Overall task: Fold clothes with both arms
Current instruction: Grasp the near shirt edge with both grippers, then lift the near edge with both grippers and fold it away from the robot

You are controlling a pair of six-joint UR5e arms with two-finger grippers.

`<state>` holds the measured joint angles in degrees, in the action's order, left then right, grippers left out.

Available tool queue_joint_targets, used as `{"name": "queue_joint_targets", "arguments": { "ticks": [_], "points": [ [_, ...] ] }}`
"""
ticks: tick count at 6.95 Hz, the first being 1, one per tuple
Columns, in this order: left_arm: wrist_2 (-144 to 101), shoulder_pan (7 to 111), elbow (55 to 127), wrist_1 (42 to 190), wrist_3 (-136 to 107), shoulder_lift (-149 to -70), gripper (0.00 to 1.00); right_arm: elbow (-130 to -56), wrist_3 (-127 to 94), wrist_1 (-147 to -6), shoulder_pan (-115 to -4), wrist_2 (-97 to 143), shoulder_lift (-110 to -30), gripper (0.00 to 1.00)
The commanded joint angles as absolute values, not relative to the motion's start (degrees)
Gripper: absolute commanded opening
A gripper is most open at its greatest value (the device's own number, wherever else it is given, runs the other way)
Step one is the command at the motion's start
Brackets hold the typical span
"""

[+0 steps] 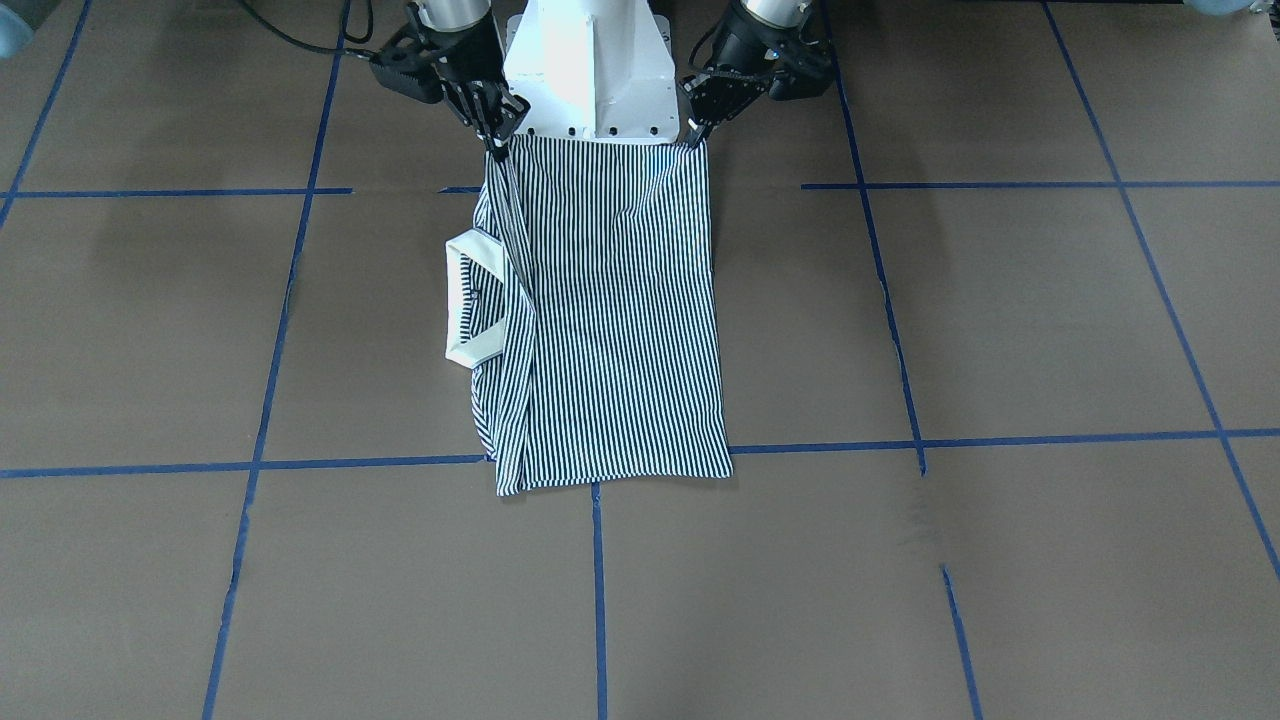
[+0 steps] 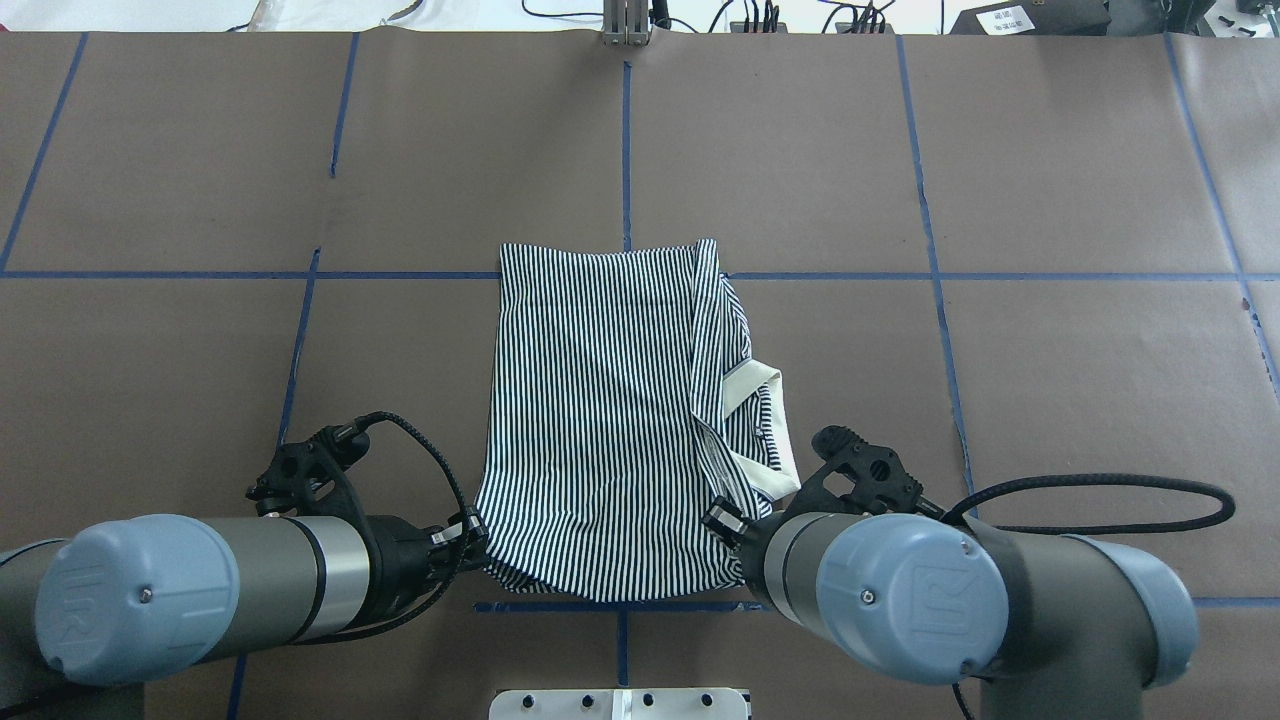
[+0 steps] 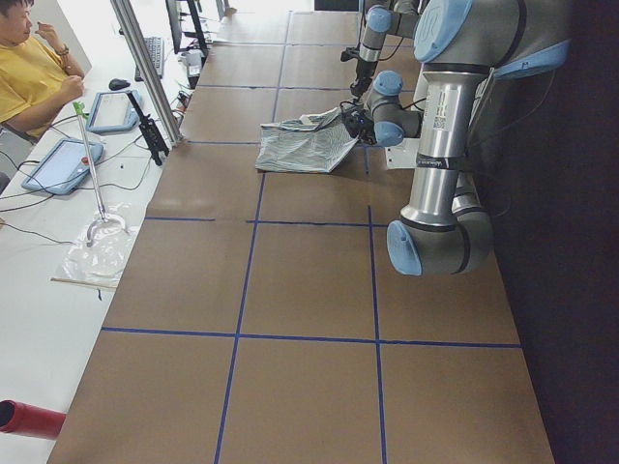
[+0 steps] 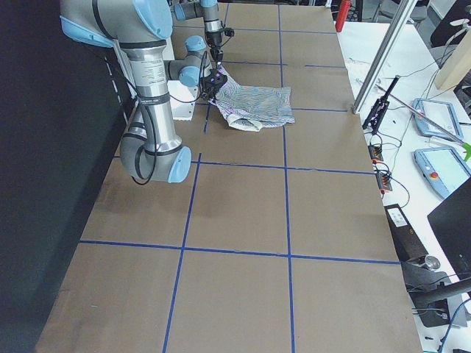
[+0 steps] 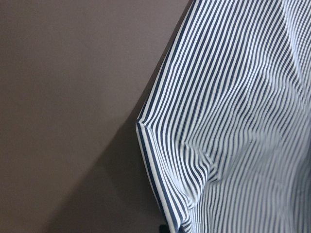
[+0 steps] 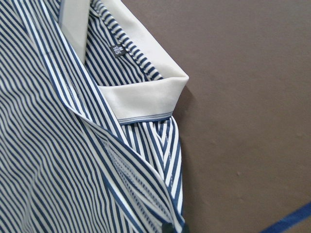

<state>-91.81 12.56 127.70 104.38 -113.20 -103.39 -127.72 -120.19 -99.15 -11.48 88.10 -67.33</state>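
The robot's left gripper needs to release the lifted corner just past the striped polo shirt's corner [image 1: 728,498] farthest from the white pedestal base.
The striped polo shirt [image 1: 620,320] [image 2: 600,400] lies folded lengthwise on the brown table, with its cream collar [image 1: 478,347] [image 2: 752,378] sticking out on my right side. Its edge nearest the robot base is raised off the table. My left gripper [image 1: 697,140] [image 2: 478,545] is shut on the left corner of that edge. My right gripper [image 1: 497,148] [image 2: 722,522] is shut on the right corner, by the collar side. The left wrist view shows rippled, creased striped fabric [image 5: 233,121]. In the right wrist view the collar [image 6: 146,99] and its size label sit close below the camera.
The white pedestal base [image 1: 590,70] stands just behind the lifted edge. Blue tape lines [image 1: 600,590] grid the table. A black cable [image 2: 1100,500] loops beside my right arm. A seated person [image 3: 34,72] and tablets [image 3: 63,164] are at a side desk.
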Motion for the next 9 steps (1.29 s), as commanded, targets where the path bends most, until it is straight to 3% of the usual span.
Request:
{"name": "queue_joint_targets", "arguments": {
  "ticks": [1, 2, 4, 5, 7, 8, 9],
  "points": [
    [-91.8, 18.1, 125.8, 102.0, -106.1, -107.9, 0.0, -127.0, -117.5, -102.0, -18.7, 88.3, -63.6, 0.0],
    [-92.2, 24.0, 118.8, 101.9, -102.3, -115.2, 0.0, -120.9, -115.3, -102.0, -23.2, 88.3, -59.3, 0.0],
    [-92.2, 30.4, 108.4, 103.7, -94.9, -119.6, 0.0, -105.7, -112.0, -92.7, -32.4, 94.9, -55.0, 0.0],
    [-92.1, 32.6, 102.2, 108.6, -93.4, -121.4, 0.0, -94.6, -112.1, -86.4, -35.0, 97.1, -49.8, 0.0],
    [-92.0, 36.8, 81.4, 120.8, -85.6, -127.8, 0.0, -76.5, -108.7, -79.4, -38.7, 99.2, -42.8, 0.04],
    [-91.9, 40.1, 72.3, 125.7, -79.9, -132.1, 0.33, -65.2, -107.2, -74.2, -42.0, 101.9, -37.3, 0.98],
    [-92.0, 41.2, 71.6, 125.9, -77.5, -132.3, 0.47, -62.3, -104.5, -71.7, -42.8, 102.2, -36.0, 1.0]
  ]
}}
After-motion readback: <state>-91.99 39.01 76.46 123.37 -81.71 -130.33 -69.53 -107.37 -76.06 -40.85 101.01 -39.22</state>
